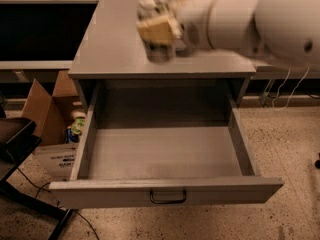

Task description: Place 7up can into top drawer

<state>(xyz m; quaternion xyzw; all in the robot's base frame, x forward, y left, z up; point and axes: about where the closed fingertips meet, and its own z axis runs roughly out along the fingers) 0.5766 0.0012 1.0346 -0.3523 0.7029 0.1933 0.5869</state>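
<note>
My gripper needs to let go of the 7up can midway across the open drawer's bottom [168, 130], in line with the dark handle of the drawer.
The top drawer [165, 190] is pulled wide open toward me, with a small dark wire handle [168, 198] at the centre of its front panel; nothing lies in it. My white arm reaches in from the upper right. My gripper [156, 33], with tan fingers, hangs over the cabinet top behind the drawer. It is shut on the 7up can [160, 52], a pale cylinder that shows below the fingers. The can is above the cabinet top, not over the drawer.
The grey cabinet top [110, 49] lies under the gripper. The white bowl is hidden behind my arm. An open cardboard box [45, 109] with items stands left of the drawer. A dark chair base [15, 144] is at far left. Cables [292, 84] hang at right.
</note>
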